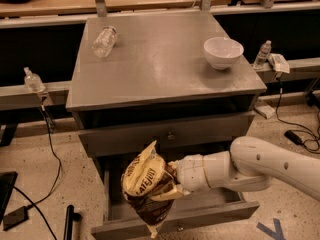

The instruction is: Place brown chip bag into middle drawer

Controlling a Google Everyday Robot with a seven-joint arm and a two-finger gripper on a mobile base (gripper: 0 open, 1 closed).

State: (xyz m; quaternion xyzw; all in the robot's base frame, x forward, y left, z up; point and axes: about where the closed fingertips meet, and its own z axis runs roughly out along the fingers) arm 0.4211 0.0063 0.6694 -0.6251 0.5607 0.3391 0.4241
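Note:
I should open my gripper to let go of the brown chip bag in the middle of the open drawer (174, 184), straight below the knob of the closed drawer. The bag now hangs over that open drawer.
The brown chip bag (146, 186), dark brown with pale yellow edges, hangs upright over the open middle drawer (175, 224). Its lower tip overlaps the drawer's front edge at the left of centre. My gripper (172, 180) reaches in from the right on a white arm and is shut on the brown chip bag at its right side. The fingers are mostly hidden behind the bag. The drawer is pulled out below the closed knobbed drawer front (170, 134).
On the grey cabinet top (160, 64) lie a clear plastic bottle (104, 40) at the back left and a white bowl (223, 52) at the right. Cables and a black object lie on the floor at the left. Small bottles stand on the side rails.

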